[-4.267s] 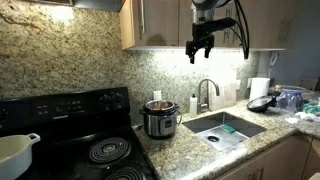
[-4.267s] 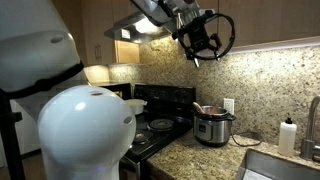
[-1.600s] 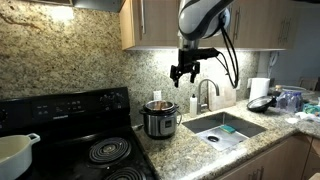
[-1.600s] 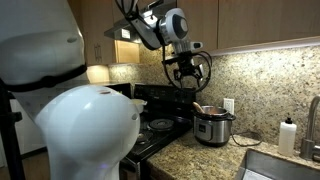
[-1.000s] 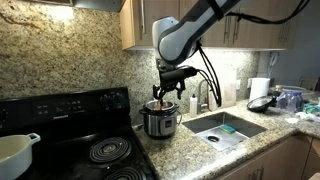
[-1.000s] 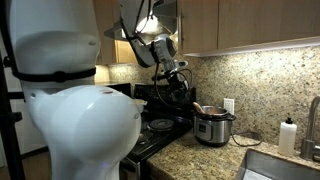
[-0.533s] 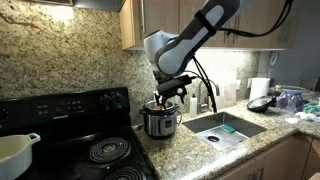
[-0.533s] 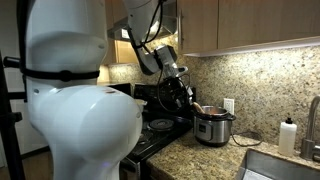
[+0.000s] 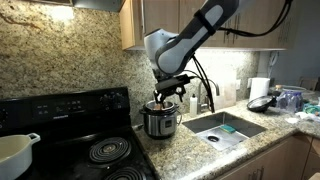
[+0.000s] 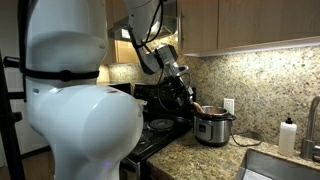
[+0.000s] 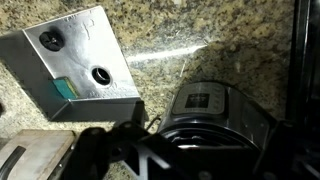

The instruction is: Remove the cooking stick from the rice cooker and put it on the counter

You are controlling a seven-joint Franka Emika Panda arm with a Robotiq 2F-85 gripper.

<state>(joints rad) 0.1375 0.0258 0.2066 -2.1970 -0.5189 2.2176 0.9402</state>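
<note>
Next, my gripper needs to move to the cooking stick's upper end (image 9: 158,103), where it leans out above the rim of the rice cooker, and close on it there.
The steel rice cooker (image 9: 160,121) stands on the speckled granite counter (image 9: 185,150) between the stove and the sink; it also shows in an exterior view (image 10: 213,127) and in the wrist view (image 11: 215,118). The cooking stick (image 10: 200,108) is a thin brown piece that leans out of the cooker's top; only its tip (image 9: 153,103) shows here. My gripper (image 9: 165,93) hangs just above the cooker's rim, with the jaws apparently apart and nothing in them. In the wrist view the gripper (image 11: 135,152) is a dark blur and the stick cannot be made out.
A black stove (image 9: 90,140) with a white pot (image 9: 15,150) lies beside the cooker. On the other side are the steel sink (image 9: 225,128), its faucet (image 9: 205,95), a soap bottle (image 9: 194,103) and a pan (image 9: 262,101). Wall cabinets hang above.
The arm has come down from near the cabinets to just above the cooker. In the last half second it has hardly moved. The stick has not moved.
</note>
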